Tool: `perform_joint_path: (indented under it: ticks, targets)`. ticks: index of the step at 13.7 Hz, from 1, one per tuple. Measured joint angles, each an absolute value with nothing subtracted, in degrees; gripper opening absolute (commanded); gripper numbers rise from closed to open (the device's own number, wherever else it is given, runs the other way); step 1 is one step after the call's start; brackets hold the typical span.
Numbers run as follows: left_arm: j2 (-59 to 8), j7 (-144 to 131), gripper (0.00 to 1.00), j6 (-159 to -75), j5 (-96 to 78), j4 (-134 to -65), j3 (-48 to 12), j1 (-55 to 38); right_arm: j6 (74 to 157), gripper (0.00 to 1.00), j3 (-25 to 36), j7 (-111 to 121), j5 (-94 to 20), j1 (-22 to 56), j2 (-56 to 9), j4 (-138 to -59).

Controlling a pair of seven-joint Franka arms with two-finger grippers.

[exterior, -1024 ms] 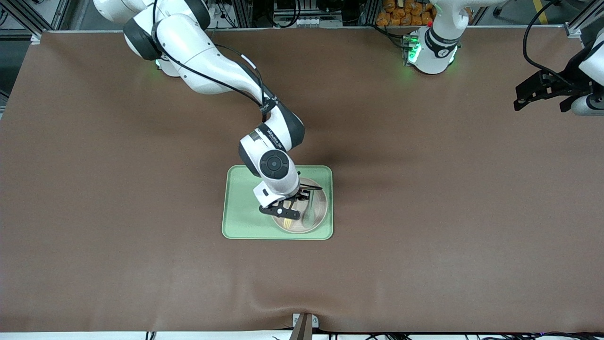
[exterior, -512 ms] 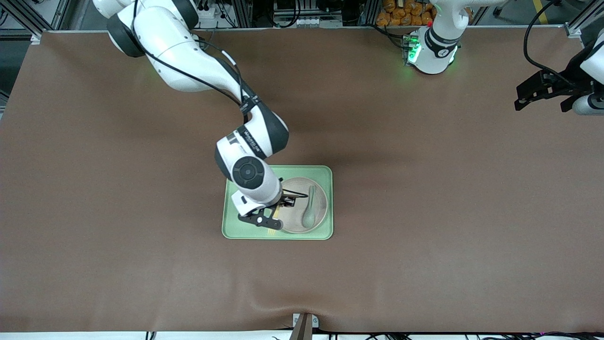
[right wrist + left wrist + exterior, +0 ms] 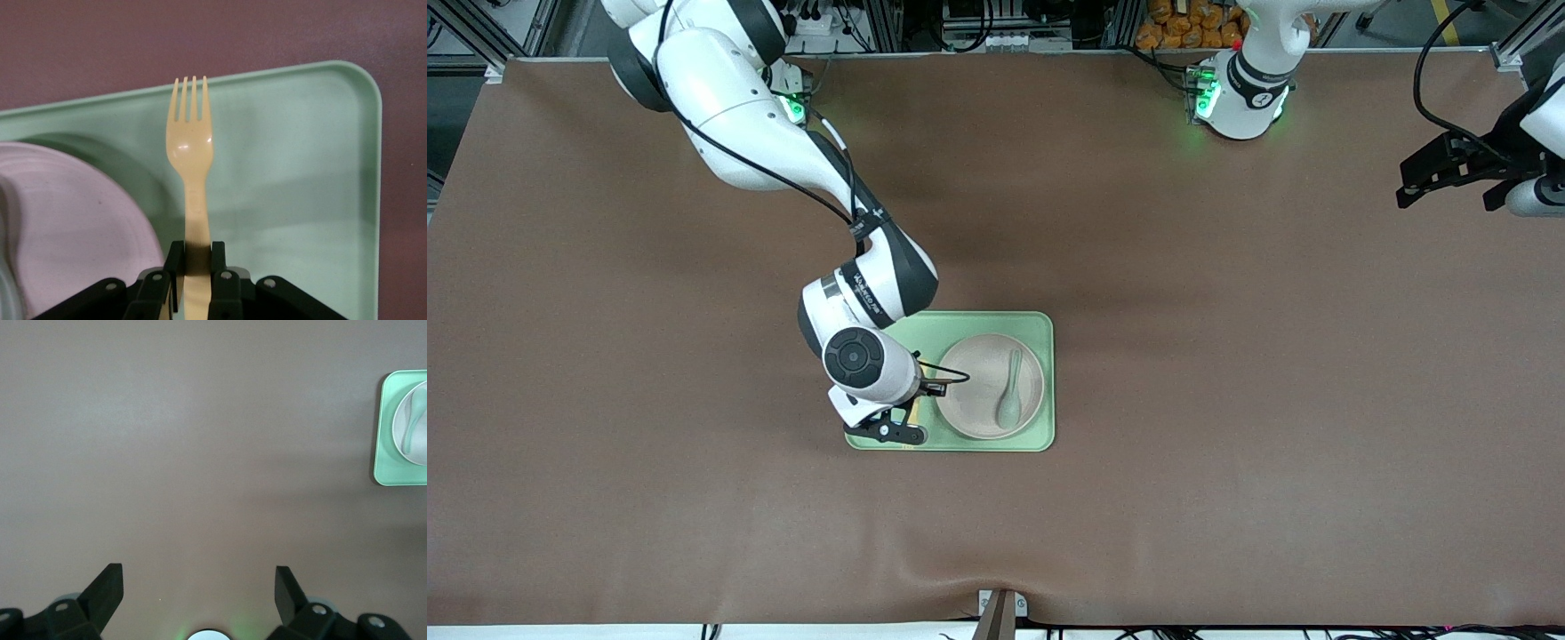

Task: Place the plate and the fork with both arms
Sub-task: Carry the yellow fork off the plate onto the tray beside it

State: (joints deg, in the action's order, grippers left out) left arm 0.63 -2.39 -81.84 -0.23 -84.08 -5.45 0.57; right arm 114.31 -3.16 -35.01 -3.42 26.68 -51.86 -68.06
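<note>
I should let go of the pale-yellow fork with my right gripper on the bare part of the tray (image 3: 903, 389) (image 3: 245, 212) beside the pale beige plate.
The pale beige plate (image 3: 983, 391) lies on the light-green tray (image 3: 1040, 329), at the tray's end toward the left arm. My right gripper (image 3: 900, 428) hangs over the bare part of the tray beside the plate. It is shut on the handle of the pale-yellow fork (image 3: 190, 150). In the right wrist view the right gripper (image 3: 195, 257) pinches the handle, and the tines point out over the tray (image 3: 300, 167), next to the plate (image 3: 73, 227). My left gripper (image 3: 1445, 188) waits open and empty above the table's end by the left arm; the left gripper (image 3: 199, 587) looks down on bare table.
A muted green spoon (image 3: 1009, 398) lies in the plate. The brown mat (image 3: 1227, 400) covers the whole table. In the left wrist view the tray (image 3: 385, 463) with the plate (image 3: 408, 427) shows far off at the picture's edge.
My right gripper has carried the fork from over the plate toward the right arm's end of the tray, uncovering the plate and the spoon. The left arm has not moved.
</note>
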Motion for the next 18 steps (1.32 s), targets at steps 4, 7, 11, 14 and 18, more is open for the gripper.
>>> perform_joint_path:
  ticks: [4,7,11,14,18]
  targets:
    - [0.6,-2.4,1.0,-81.8,-0.2,-84.0,-5.4,0.6,120.7,0.0,-3.2,-30.5,-3.4,26.0,-48.8,-76.6]
    - [0.6,-2.4,1.0,-81.8,-0.2,-84.0,-5.5,0.6,123.9,0.0,-3.2,-29.2,-3.4,25.2,-45.6,-83.1]
    - [0.6,-2.4,1.0,-81.8,-0.2,-84.0,-5.5,0.6,124.1,0.0,-3.2,-28.6,-3.4,24.0,-43.9,-86.1]
    - [0.6,-2.4,1.0,-81.8,-0.2,-84.0,-5.5,0.6,125.1,0.03,-3.7,-28.6,-3.4,24.1,-43.8,-86.8]
    - [0.6,-2.4,1.0,-81.8,-0.2,-84.0,-5.6,0.5,126.1,0.17,-4.3,-28.6,-4.5,24.2,-43.8,-87.0]
